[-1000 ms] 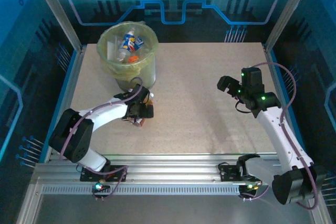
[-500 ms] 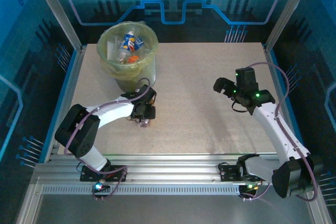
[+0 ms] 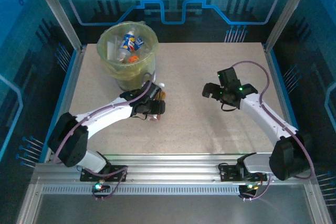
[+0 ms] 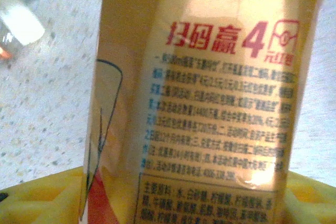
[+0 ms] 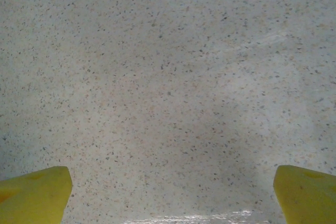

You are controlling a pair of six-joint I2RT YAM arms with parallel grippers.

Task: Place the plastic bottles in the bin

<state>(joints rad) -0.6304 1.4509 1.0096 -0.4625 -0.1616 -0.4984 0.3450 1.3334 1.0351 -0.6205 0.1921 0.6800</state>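
Note:
Next, my left gripper lets go of the orange-labelled plastic bottle, now just in front of the bin, inside the bin (image 3: pixel 139 43), next to the blue-labelled bottle.
An orange-labelled plastic bottle (image 4: pixel 210 93) with red and dark print stands between my left gripper's (image 4: pixel 178 203) yellow fingers (image 4: pixel 42 198), which are shut on it. From above, that left gripper (image 3: pixel 155 107) is just in front of the bin, and the bottle's (image 3: pixel 160 94) white cap points away from me. The bin (image 3: pixel 105 45), round and lined with a yellow-green bag, stands at the back left with several bottles (image 3: pixel 131 41) inside. My right gripper (image 3: pixel 212 91) hovers open over the bare middle of the table, its yellow fingertips (image 5: pixel 37 192) wide apart with nothing between them.
The speckled table (image 3: pixel 210 129) has open room across its middle and right side. Blue enclosure walls and aluminium posts (image 3: pixel 58 9) ring it. An aluminium rail (image 3: pixel 168 174) carrying both arm bases runs along the near edge.
My left gripper closed on the orange-labelled bottle and carried it right and slightly away from me. The right arm swung left toward the table's middle, still open.

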